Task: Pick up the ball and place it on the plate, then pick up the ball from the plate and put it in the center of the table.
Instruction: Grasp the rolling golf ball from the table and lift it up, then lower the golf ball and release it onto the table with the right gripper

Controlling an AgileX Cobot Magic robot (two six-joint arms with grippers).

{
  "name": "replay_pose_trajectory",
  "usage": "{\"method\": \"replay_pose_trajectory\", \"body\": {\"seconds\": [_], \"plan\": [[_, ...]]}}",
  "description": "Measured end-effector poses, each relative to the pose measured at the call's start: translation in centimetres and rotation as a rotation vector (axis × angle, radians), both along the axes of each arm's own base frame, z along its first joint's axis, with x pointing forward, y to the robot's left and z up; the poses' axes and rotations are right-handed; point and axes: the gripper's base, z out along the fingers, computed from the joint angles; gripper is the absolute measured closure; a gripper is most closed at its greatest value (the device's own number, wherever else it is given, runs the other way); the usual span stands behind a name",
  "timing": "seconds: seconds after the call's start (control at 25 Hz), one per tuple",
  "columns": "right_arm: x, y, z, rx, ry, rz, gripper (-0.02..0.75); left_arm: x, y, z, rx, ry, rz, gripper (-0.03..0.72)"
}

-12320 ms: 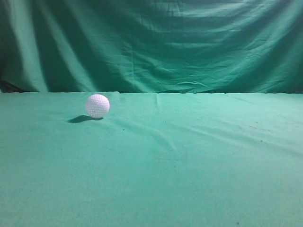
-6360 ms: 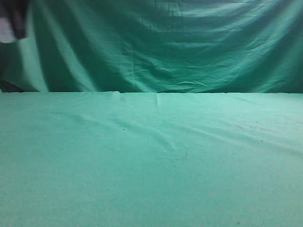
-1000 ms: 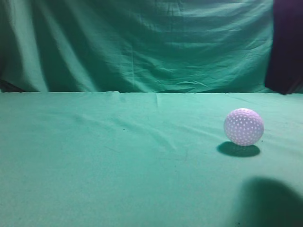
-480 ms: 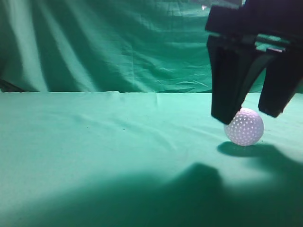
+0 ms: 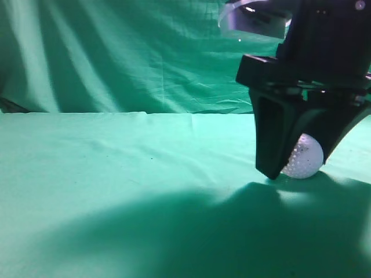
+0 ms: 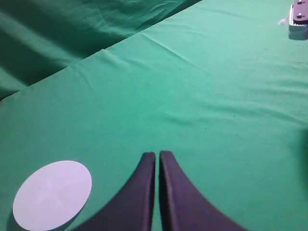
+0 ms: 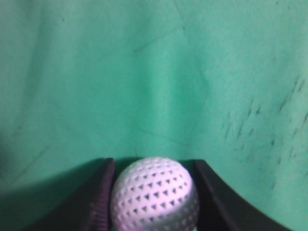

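Observation:
Next, I let go of the ball with my right gripper on the open green cloth, just behind the small dark speck [image 5: 138, 129].
The ball [image 5: 306, 156], white and dimpled, rests on the green table [image 5: 116, 191] at the right. My right gripper [image 5: 298, 169] has come down over it, with one black finger on each side. In the right wrist view the ball [image 7: 154, 195] fills the space between the two fingers of the gripper [image 7: 154, 164], which press on its sides. My left gripper [image 6: 158, 155] is shut and empty above the table [image 6: 192, 86]. The white round plate [image 6: 52, 195] lies to its lower left with nothing on it. The plate is out of the exterior view.
A folded green curtain [image 5: 145, 58] hangs behind the table's far edge. The right arm casts a wide shadow [image 5: 174, 237] over the front of the cloth. A grey metal part [image 6: 298, 21] shows at the top right of the left wrist view.
The right gripper came in from the upper right, dropped over the ball and closed on it. The ball was at the left of the cloth earlier and is now at the right.

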Motion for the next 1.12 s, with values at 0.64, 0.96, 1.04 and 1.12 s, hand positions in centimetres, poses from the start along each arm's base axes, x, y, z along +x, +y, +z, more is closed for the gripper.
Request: {"method": "replay_pose_trajectory", "body": {"seconds": [0.64,0.96,1.04,1.12], "plan": [[6.8,5.4,10.4,0.147,-0.185,0.024,0.415,-0.2,0.1,0.1,-0.009,-0.015,-0.001,0.688],[10.2,10.7,7.8,0.100,-0.142,0.126,0.415,-0.2,0.1,0.1,-0.009,-0.015,-0.001,0.688],[10.8,11.8,6.7,0.090,-0.129,0.141,0.415,-0.2,0.1,0.1,-0.009,-0.015,-0.001,0.688],[11.3,12.8,5.4,0.082,-0.118,0.154,0.415,-0.2,0.1,0.1,-0.009,-0.015,-0.001,0.688]]}}
